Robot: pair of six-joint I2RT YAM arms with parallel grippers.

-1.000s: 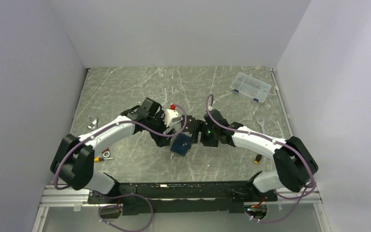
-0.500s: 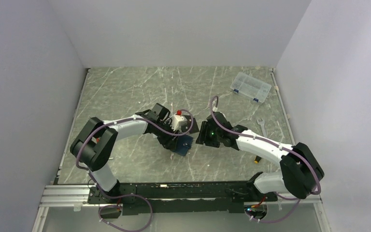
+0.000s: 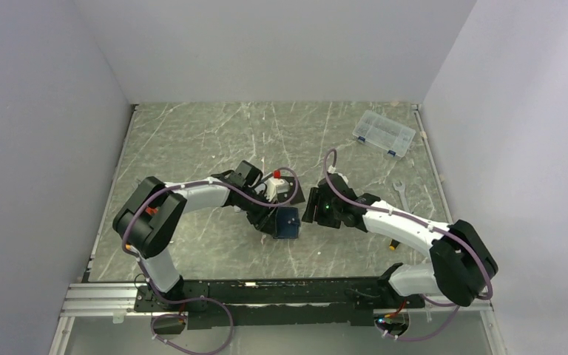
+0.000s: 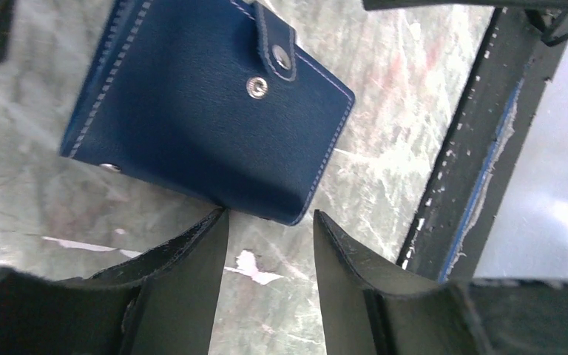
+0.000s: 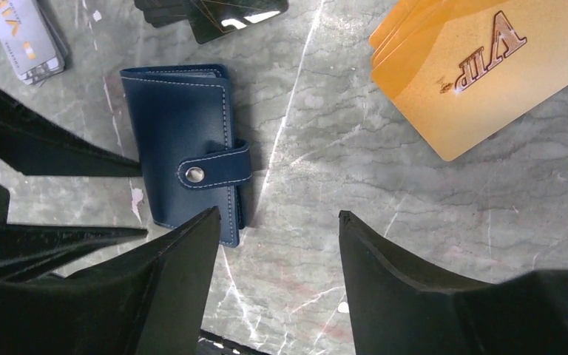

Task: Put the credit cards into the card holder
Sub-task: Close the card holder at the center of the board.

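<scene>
My left gripper needs to shut empty and brace the holder's side (image 4: pixel 287 210) while my right gripper works at the strap, because the strap crosses the loose card holder.
The navy card holder (image 5: pixel 181 159) (image 3: pixel 288 221) lies flat on the marble table, its strap unsnapped (image 4: pixel 207 103). My left gripper (image 4: pixel 270 214) is open, and the holder's near corner sits right at the mouth of its jaws. To the holder's right, my right gripper (image 5: pixel 277 214) hovers open over bare marble, its left finger over the holder's lower right corner. A fanned stack of orange-gold credit cards (image 5: pixel 473 66) lies at the far right. Silver-grey credit cards (image 5: pixel 26 37) lie at the far left.
A flat black rectangle (image 5: pixel 207 11) lies beyond the holder. A clear plastic parts box (image 3: pixel 384 133) stands at the back right, with a wrench (image 3: pixel 400 192) nearer. The black rail (image 4: pixel 473 148) of the table's front edge runs close to the left gripper.
Both grippers have narrowed. The left arm has folded in and brought its gripper down to the holder, which has slid slightly to the right and turned.
</scene>
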